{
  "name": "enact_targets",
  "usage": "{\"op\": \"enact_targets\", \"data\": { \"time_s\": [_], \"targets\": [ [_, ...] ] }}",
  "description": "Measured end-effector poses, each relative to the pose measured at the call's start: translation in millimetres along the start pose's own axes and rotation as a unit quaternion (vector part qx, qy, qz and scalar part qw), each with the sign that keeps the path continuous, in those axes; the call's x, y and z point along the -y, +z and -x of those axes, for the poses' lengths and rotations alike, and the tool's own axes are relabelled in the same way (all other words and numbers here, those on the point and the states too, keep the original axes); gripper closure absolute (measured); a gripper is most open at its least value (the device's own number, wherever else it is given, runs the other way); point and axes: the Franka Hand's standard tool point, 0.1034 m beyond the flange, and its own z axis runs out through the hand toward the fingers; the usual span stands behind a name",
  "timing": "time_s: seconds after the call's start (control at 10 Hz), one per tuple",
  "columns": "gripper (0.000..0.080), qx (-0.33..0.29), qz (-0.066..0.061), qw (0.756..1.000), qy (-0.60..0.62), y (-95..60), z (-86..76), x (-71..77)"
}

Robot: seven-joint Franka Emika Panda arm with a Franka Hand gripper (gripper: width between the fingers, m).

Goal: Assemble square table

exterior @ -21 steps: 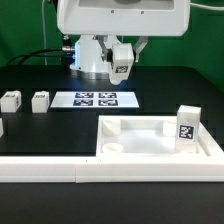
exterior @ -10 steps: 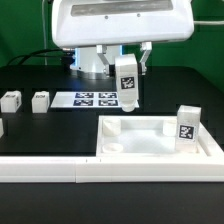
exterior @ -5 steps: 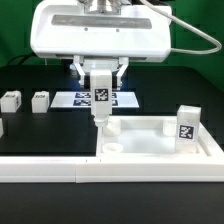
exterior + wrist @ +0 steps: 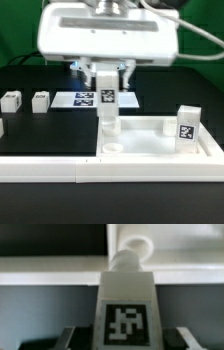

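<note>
The robot's gripper will release the white tagged leg, now held upright over the top's corner, upright in the empty round socket [image 4: 113, 149] [image 4: 138, 246] beside the front border rail.
The white square table top [image 4: 160, 148] lies on the black table at the exterior view's right, rim up, with round corner sockets. One tagged leg [image 4: 186, 124] stands upright in its near right corner. My gripper [image 4: 105, 80] is shut on another white tagged leg [image 4: 106, 103] and holds it upright over the top's near left corner socket [image 4: 108, 127], its lower end still well above the socket. In the wrist view the held leg [image 4: 126, 303] fills the middle, its tip pointing at the round socket [image 4: 135, 249].
Two loose tagged legs [image 4: 11, 100] [image 4: 40, 100] lie at the exterior view's left, with another part [image 4: 2, 128] at the edge. The marker board [image 4: 92, 99] lies behind the held leg. A long white border rail [image 4: 50, 168] runs along the front.
The gripper has carried the leg from behind the marker board toward the table top's near left corner and lowered it upright over the socket.
</note>
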Motion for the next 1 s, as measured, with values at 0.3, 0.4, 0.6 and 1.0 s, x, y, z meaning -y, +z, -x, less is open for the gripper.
{"op": "enact_targets", "data": {
  "time_s": [0.3, 0.4, 0.6, 1.0],
  "targets": [
    [0.0506, -0.004, 0.001, 1.0, -0.002, 3.1, 0.1, 1.7],
    [0.0506, -0.002, 0.001, 1.0, -0.002, 3.9, 1.2, 0.7],
    [0.0506, 0.002, 0.003, 1.0, -0.002, 7.7, 6.3, -2.1],
    [0.0506, 0.005, 0.005, 1.0, -0.001, 16.9, 7.6, -3.9]
  ]
}}
